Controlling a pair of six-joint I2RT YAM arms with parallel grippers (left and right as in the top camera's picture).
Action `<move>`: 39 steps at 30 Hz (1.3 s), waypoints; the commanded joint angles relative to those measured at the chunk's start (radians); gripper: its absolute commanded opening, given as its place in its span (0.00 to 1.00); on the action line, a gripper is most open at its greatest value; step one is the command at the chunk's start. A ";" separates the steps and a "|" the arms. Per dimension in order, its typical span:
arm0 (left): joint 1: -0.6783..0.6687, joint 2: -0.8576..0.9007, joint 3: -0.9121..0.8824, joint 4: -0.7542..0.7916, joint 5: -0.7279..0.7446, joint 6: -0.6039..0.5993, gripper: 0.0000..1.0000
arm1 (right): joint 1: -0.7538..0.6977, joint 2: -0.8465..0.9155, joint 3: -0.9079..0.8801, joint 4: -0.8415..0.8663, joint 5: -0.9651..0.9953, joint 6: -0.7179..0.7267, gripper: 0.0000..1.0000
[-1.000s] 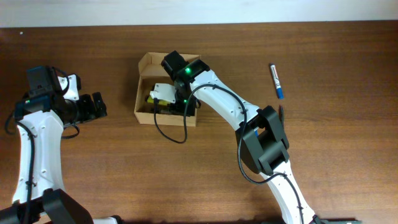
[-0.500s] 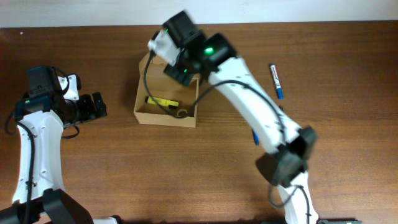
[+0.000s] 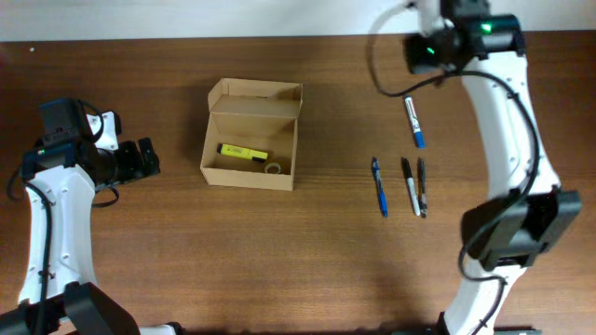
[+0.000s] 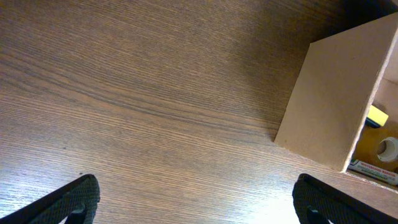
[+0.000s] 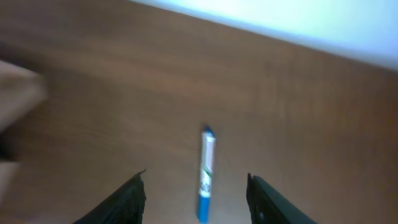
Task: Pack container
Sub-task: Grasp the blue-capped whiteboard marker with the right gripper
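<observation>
The robot's right gripper needs to close on the blue end (image 3: 417, 134) (image 5: 204, 197) of the blue-and-white marker, where that end meets the white body of the marker.
The container (image 3: 231, 167), a tan cardboard box with its lid flap (image 3: 256, 93) standing open, sits left of centre. A yellow highlighter (image 3: 242, 152) and a small tape roll (image 3: 273, 168) lie inside it. My left gripper (image 3: 149, 158) hovers wide open above the table left of the box, holding nothing; its wrist view shows the box wall (image 4: 329, 106) ahead to the right. My right gripper (image 5: 196, 178) hovers open at the far right, high above a blue-and-white marker (image 5: 206, 174) (image 3: 413, 122) that lies on the table between its fingers' line of sight.
A blue pen (image 3: 380, 186) and two dark pens (image 3: 410, 186) (image 3: 422, 186) lie side by side right of centre. The table's far edge and a pale wall (image 5: 298, 18) are just beyond the marker.
My right arm has lifted out of the box and swung right to the far edge, now above the marker, with its jaws wider apart. The left arm has not moved.
</observation>
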 commanded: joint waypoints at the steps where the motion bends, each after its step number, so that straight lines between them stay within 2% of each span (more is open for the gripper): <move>1: 0.003 0.003 -0.003 0.000 0.014 0.019 1.00 | -0.073 0.011 -0.204 0.065 -0.052 0.050 0.54; 8: 0.003 0.003 -0.003 0.000 0.014 0.019 1.00 | -0.130 0.047 -0.402 0.169 -0.053 0.050 0.55; 26: 0.003 0.003 -0.003 0.000 0.014 0.019 1.00 | -0.103 0.235 -0.412 0.187 -0.097 0.050 0.53; 27: 0.003 0.003 -0.003 0.000 0.014 0.019 1.00 | -0.101 0.237 -0.412 0.187 -0.097 0.050 0.47; 28: 0.003 0.003 -0.003 0.000 0.014 0.019 1.00 | -0.099 0.241 -0.412 0.189 -0.096 0.050 0.32; 29: 0.003 0.003 -0.003 0.000 0.014 0.019 1.00 | -0.098 0.241 -0.412 0.190 -0.093 0.050 0.23; 31: 0.003 0.003 -0.004 0.000 0.014 0.019 1.00 | -0.098 0.241 -0.412 0.191 -0.070 0.055 0.10; 33: 0.003 0.003 -0.003 0.000 0.014 0.019 1.00 | -0.098 0.241 -0.412 0.191 -0.061 0.058 0.04; 39: 0.003 0.003 -0.003 0.000 0.014 0.019 1.00 | -0.097 0.240 -0.398 0.175 -0.068 0.058 0.04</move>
